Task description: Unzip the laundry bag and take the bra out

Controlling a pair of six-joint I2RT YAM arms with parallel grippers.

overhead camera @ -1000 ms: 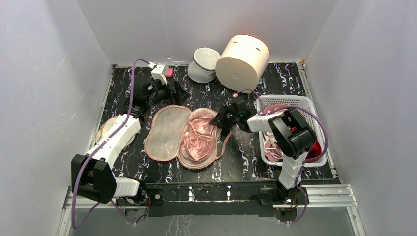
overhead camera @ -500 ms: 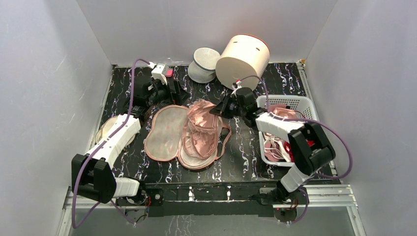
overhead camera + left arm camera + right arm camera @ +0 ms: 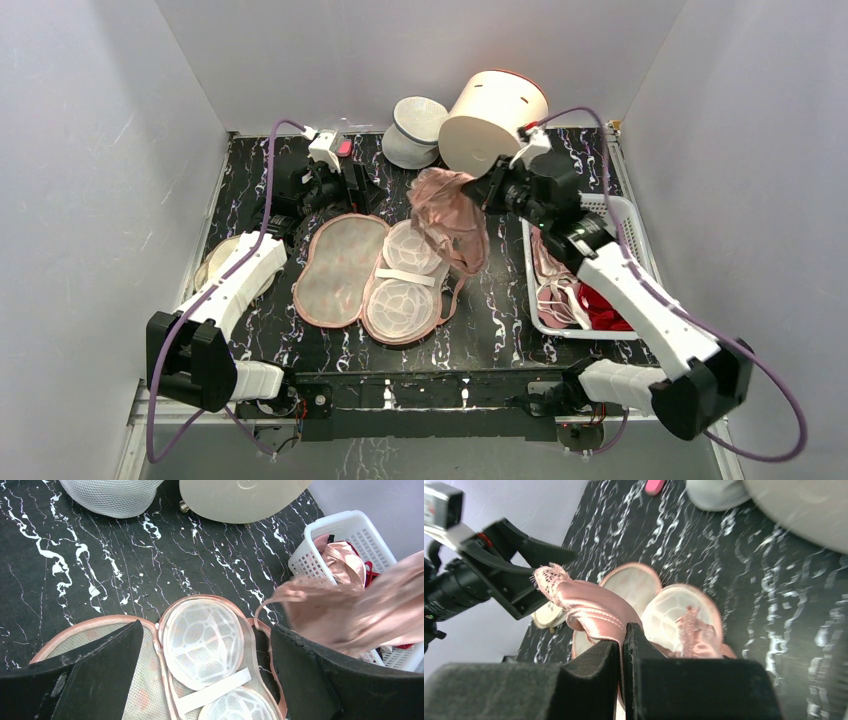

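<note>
I should use my right gripper to set the pink bra down on the pink garments in the white slotted basket [image 3: 556, 264].
The laundry bag [image 3: 338, 268] lies unzipped and spread flat mid-table, its beige mesh lining [image 3: 145, 690] facing up. Two white cup frames [image 3: 405, 280] sit bare in its right half. The shiny pink bra [image 3: 450, 215] hangs in the air above the bag's far right corner. My right gripper [image 3: 490, 190] is shut on the bra's satin edge [image 3: 589, 605], which is pinched between the pads [image 3: 624, 635]. My left gripper [image 3: 350, 188] hovers wide open over the bag's far edge [image 3: 205, 630], holding nothing.
A white slotted basket [image 3: 620, 212] with pink and dark red garments [image 3: 605, 305] stands right of the bag. At the back lie a big cream cylinder [image 3: 495, 120] and a white mesh ball [image 3: 415, 130]. A round cream item [image 3: 213, 265] lies at the left.
My right gripper pinched the bra inside the bag, then lifted it up and toward the back right, baring the white cup frames. The left arm has not moved.
</note>
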